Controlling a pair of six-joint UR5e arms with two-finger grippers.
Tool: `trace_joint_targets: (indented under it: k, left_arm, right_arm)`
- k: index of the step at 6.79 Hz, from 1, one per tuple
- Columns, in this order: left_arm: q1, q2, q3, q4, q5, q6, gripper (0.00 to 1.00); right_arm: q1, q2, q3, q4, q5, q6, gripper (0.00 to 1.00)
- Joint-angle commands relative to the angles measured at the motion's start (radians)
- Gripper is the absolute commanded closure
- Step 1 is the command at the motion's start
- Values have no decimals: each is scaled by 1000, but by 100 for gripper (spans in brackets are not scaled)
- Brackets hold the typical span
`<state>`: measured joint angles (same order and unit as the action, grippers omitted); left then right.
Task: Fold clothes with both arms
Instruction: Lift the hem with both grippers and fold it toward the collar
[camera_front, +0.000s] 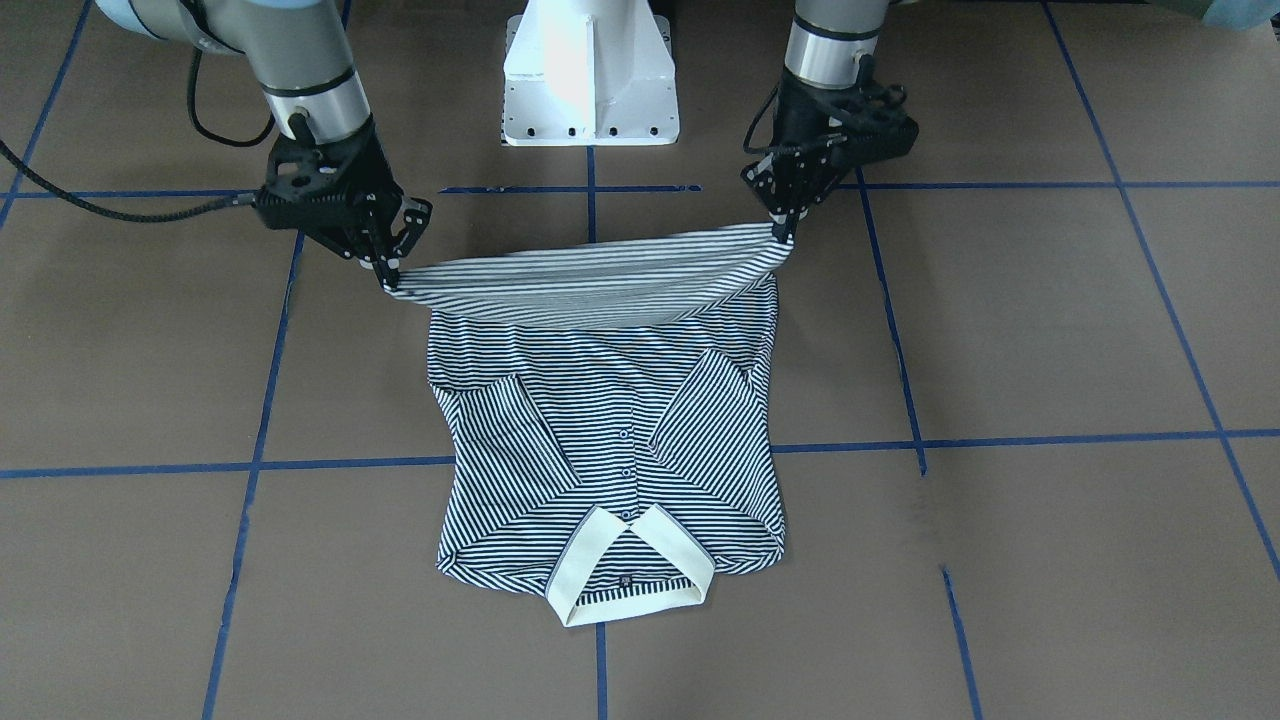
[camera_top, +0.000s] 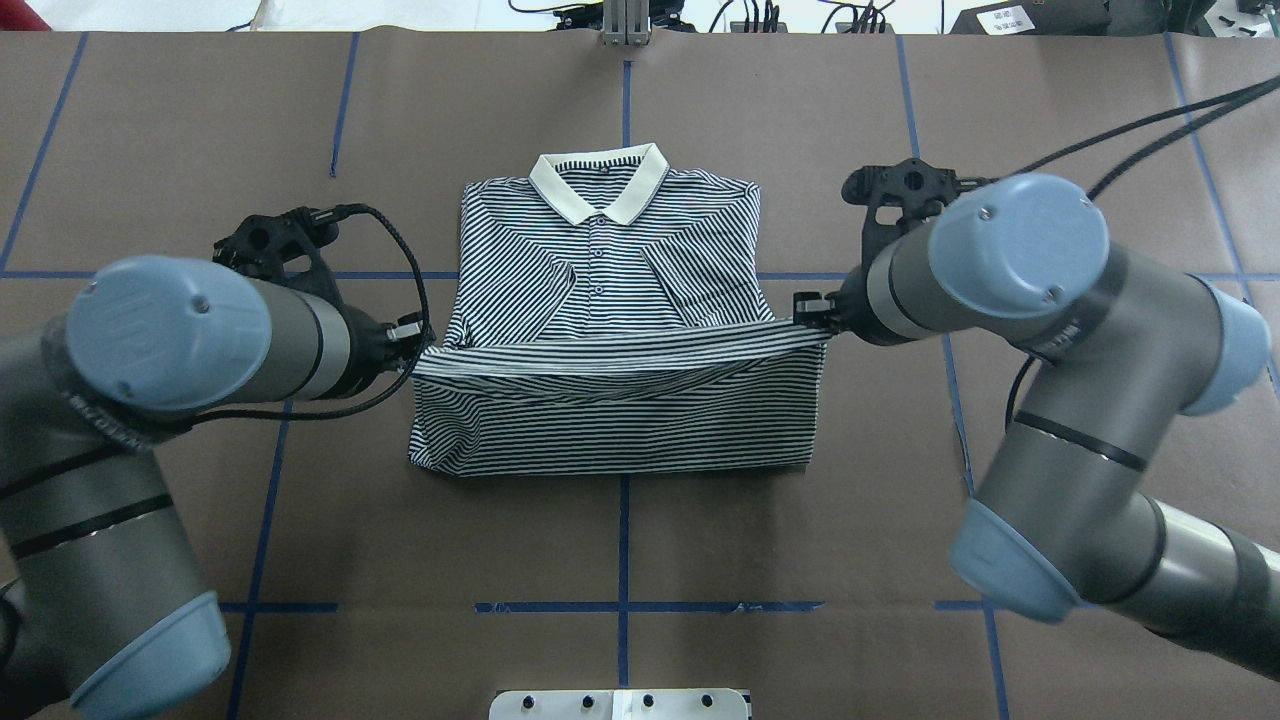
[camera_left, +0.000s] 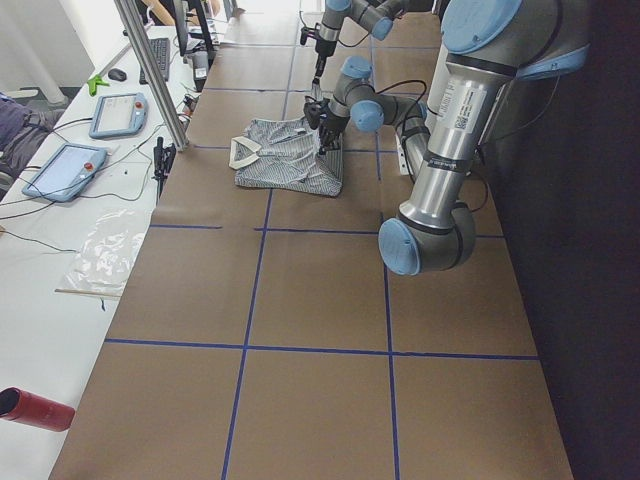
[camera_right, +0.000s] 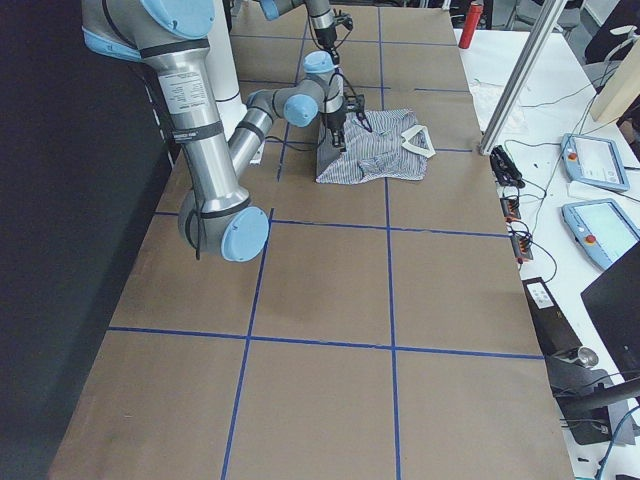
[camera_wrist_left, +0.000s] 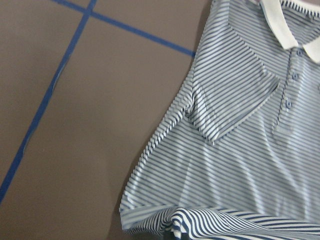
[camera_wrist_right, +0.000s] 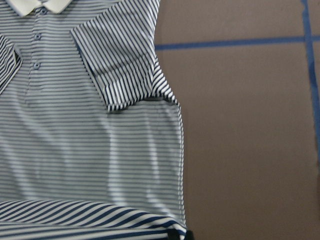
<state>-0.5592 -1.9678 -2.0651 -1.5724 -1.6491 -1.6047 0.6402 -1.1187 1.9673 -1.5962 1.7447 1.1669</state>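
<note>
My left gripper releases the striped polo shirt's hem corner, now lifted above the shirt's lower part, on the brown table (camera_front: 824, 541) next, beside the polo shirt's shoulder.
The striped polo shirt (camera_front: 610, 420) lies front-up on the brown table, sleeves folded inward and cream collar (camera_front: 625, 570) on the far side from the robot. Its hem (camera_front: 600, 280) is lifted and stretched taut between both grippers, above the shirt's lower part. My left gripper (camera_front: 785, 232) is shut on one hem corner, my right gripper (camera_front: 387, 275) on the other. In the overhead view the left gripper (camera_top: 418, 350) and right gripper (camera_top: 815, 318) hold the hem band (camera_top: 620, 350) over the shirt (camera_top: 600, 290). The wrist views show the shirt (camera_wrist_left: 240, 125) (camera_wrist_right: 90, 125) below the raised hem.
The white pedestal base (camera_front: 590, 75) stands behind the shirt on the robot's side. Blue tape lines (camera_front: 350, 463) cross the brown table cover. Tablets (camera_left: 65, 170) and a red can (camera_left: 35, 410) lie on the side bench beyond the table edge.
</note>
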Motion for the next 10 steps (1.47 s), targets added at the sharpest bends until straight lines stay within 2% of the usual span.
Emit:
trace_joint_targets:
  k: [1, 2, 4, 5, 7, 10]
  left_arm:
    - [-106, -25, 243, -308, -21, 3, 100]
    - [-141, -70, 346, -378, -32, 3, 100]
    - [-195, -163, 516, -479, -28, 2, 100]
    - [-211, -181, 615, -582, -25, 3, 100]
    - [-229, -187, 736, -704, -23, 14, 100]
    - [-231, -194, 744, -704, -23, 37, 100]
  right_arm:
    - [71, 120, -286, 211, -2, -19, 100]
    - [102, 149, -418, 375, -2, -18, 100]
    - [124, 281, -659, 468, -5, -23, 100]
    - [136, 304, -736, 526, -7, -24, 100]
    - [154, 329, -797, 542, -10, -26, 100]
    - [170, 336, -815, 541, -10, -24, 100]
